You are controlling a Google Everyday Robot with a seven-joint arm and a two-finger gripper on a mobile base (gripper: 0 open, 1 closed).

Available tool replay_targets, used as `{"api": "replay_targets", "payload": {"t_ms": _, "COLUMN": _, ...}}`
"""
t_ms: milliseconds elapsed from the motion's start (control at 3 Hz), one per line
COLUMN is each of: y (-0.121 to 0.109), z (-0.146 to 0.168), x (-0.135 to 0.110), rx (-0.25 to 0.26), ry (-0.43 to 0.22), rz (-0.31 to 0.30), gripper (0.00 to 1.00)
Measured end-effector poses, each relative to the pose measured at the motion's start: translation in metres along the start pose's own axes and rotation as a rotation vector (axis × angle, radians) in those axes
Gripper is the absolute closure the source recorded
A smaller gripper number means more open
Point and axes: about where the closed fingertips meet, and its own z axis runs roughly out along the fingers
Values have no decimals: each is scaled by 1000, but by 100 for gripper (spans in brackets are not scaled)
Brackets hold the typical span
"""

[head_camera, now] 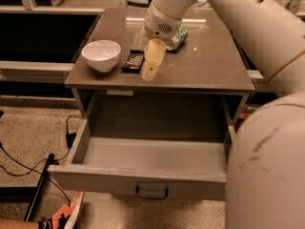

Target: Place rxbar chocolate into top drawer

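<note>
I'll grip the middle of the rxbar chocolate (133,62) beside the white bowl, for the top drawer.
The rxbar chocolate (133,61), a small black-wrapped bar, lies flat on the grey tabletop between the white bowl and my gripper. My gripper (151,65) hangs just above the tabletop, immediately right of the bar and close to it. It holds nothing that I can see. The top drawer (143,179) is pulled wide open below the tabletop. Its inside shows nothing in it, and its dark handle (151,193) sits at the centre of the front.
A white bowl (101,55) stands left of the bar. A green-patterned drink can (179,35) lies behind my gripper, partly hidden by the wrist. My arm fills the right side of the view. Cables and a shoe (59,217) lie on the floor at the lower left.
</note>
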Motion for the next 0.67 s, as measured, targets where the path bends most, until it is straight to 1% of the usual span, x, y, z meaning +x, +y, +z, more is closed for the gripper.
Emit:
{"api": "replay_targets", "payload": {"t_ms": 333, "y": -29, "z": 6, "x": 9, "rx": 54, "ry": -67, "rz": 29, "gripper": 0}}
{"api": "replay_targets", "payload": {"t_ms": 667, "y": -50, "z": 12, "x": 10, "rx": 78, "ry": -105, "rz": 62, "gripper": 0}}
